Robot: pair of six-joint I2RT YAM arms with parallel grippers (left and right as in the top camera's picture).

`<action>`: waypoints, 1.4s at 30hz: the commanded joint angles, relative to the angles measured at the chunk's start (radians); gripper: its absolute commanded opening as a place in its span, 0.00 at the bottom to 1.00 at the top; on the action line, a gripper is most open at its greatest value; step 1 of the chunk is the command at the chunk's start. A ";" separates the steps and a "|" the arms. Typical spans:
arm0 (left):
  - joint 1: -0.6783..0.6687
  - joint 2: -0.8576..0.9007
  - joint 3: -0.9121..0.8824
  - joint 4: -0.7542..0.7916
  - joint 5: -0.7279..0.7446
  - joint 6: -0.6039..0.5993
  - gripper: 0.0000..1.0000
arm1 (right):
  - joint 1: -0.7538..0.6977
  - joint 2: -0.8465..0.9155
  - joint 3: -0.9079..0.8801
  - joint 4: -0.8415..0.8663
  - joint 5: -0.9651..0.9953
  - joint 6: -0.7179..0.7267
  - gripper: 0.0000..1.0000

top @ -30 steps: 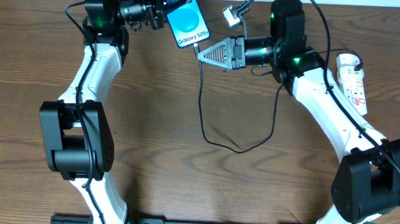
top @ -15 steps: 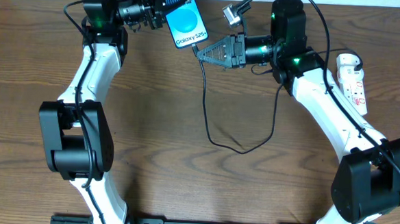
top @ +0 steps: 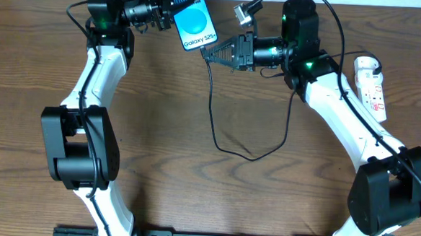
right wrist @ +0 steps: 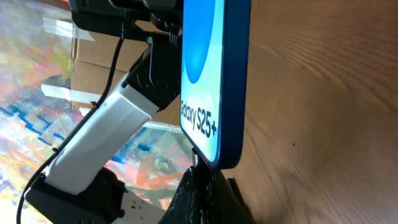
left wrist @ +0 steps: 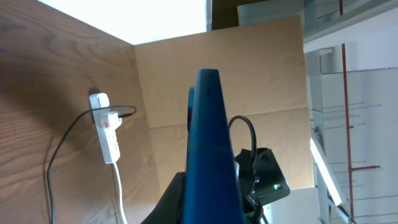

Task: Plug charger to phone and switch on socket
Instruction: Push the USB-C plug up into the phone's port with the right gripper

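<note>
The fingers of my right gripper are too close to the bottom edge of the phone, so next I open them and take the connector farther back (top: 206,58) before I push it in.
The phone (top: 198,22), with a cyan screen and "Galaxy S25+" text, is held tilted above the table's far edge by my left gripper (top: 178,1), which is shut on its upper end. It shows edge-on in the left wrist view (left wrist: 208,143). My right gripper (top: 207,53) is shut on the connector end of the black charger cable (top: 212,111). In the right wrist view the gripper (right wrist: 202,186) sits right at the phone's (right wrist: 208,74) bottom edge, with the connector tip touching it. I cannot tell whether the tip is seated. The socket strip (top: 371,84) lies at the far right.
The cable loops across the table's middle (top: 250,158) and back up to the white plug head (top: 365,65) on the strip. The strip also shows in the left wrist view (left wrist: 111,140). Cardboard boxes (left wrist: 168,81) stand beyond the table.
My right gripper has moved left and slightly up with the connector, closing on the phone's bottom edge. The left gripper has nearly stayed put, while the phone's lower end has swung slightly left.
</note>
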 commanded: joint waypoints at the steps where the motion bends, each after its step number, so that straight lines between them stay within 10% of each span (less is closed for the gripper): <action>1: -0.017 -0.019 0.021 0.011 0.085 -0.039 0.07 | -0.004 -0.008 0.009 0.021 0.140 0.005 0.01; 14: -0.013 -0.019 0.021 0.011 0.085 -0.064 0.07 | -0.005 -0.008 0.009 0.032 0.130 -0.012 0.03; 22: 0.029 -0.018 0.021 0.011 0.085 -0.055 0.07 | -0.027 -0.008 0.009 0.031 -0.013 -0.049 0.43; 37: 0.031 -0.018 0.021 0.011 0.080 -0.055 0.07 | 0.058 -0.008 0.008 -0.051 -0.028 -0.116 0.38; 42: 0.031 -0.018 0.021 0.011 0.081 -0.055 0.07 | 0.068 -0.007 0.008 -0.052 -0.013 -0.120 0.22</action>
